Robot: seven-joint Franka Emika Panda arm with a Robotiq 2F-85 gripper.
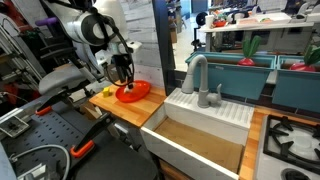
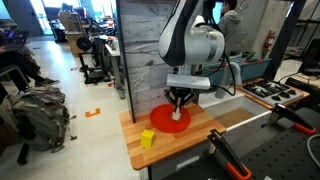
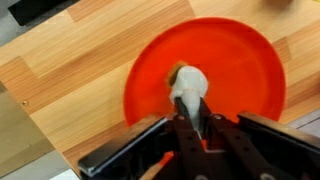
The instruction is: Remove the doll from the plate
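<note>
Next, I let go of the doll on the bare wooden counter (image 1: 147, 103) (image 3: 60, 110) between the orange-red plate and the white sink.
The orange-red plate (image 3: 235, 70) lies on the wooden counter; it shows in both exterior views (image 1: 138, 93) (image 2: 160, 119). The small whitish doll (image 3: 189, 80) sits near the plate's middle. My gripper (image 3: 190, 108) is straight above the plate, fingers closed around the doll's narrow upper part. In the exterior views the gripper (image 1: 124, 78) (image 2: 179, 103) reaches down onto the plate and the doll shows beneath it.
A small yellow object (image 2: 147, 139) (image 1: 108, 92) lies on the counter beside the plate. A white sink with a grey faucet (image 1: 196, 78) stands next to the counter, a stove (image 1: 292, 140) beyond it. The counter edge (image 2: 135, 160) is close.
</note>
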